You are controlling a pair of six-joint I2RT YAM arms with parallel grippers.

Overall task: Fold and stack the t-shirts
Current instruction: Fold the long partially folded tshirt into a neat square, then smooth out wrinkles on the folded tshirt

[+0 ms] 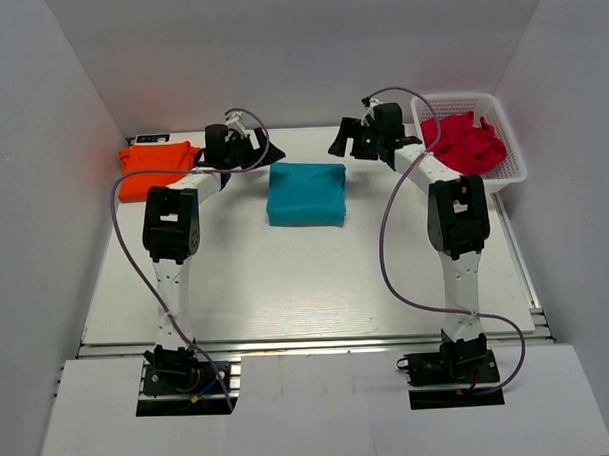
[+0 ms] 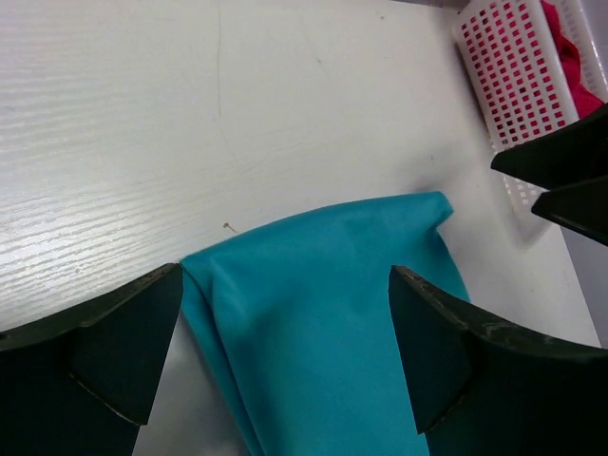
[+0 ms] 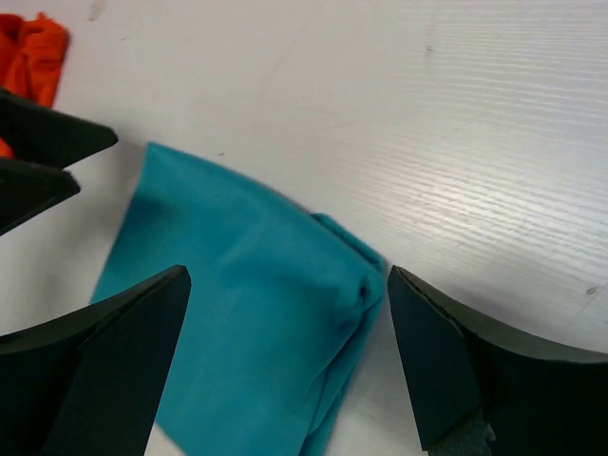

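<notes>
My left gripper should grab the teal t-shirt by the middle of its side [image 1: 272,192] that faces the orange t-shirt.
A teal t-shirt [image 1: 305,193] lies folded into a rectangle at the middle back of the table. It also fills the lower part of the left wrist view [image 2: 323,313] and the right wrist view [image 3: 247,313]. An orange t-shirt [image 1: 157,168] sits folded at the back left, and its corner [image 3: 33,57] shows in the right wrist view. My left gripper [image 1: 262,151] hovers open over the teal shirt's back left corner [image 2: 285,351]. My right gripper [image 1: 347,141] hovers open over its back right corner [image 3: 285,366]. Neither holds any cloth.
A white plastic basket [image 1: 507,156] with crumpled red clothing [image 1: 467,142] stands at the back right; its wall [image 2: 518,76] shows in the left wrist view. White walls close in the table on three sides.
</notes>
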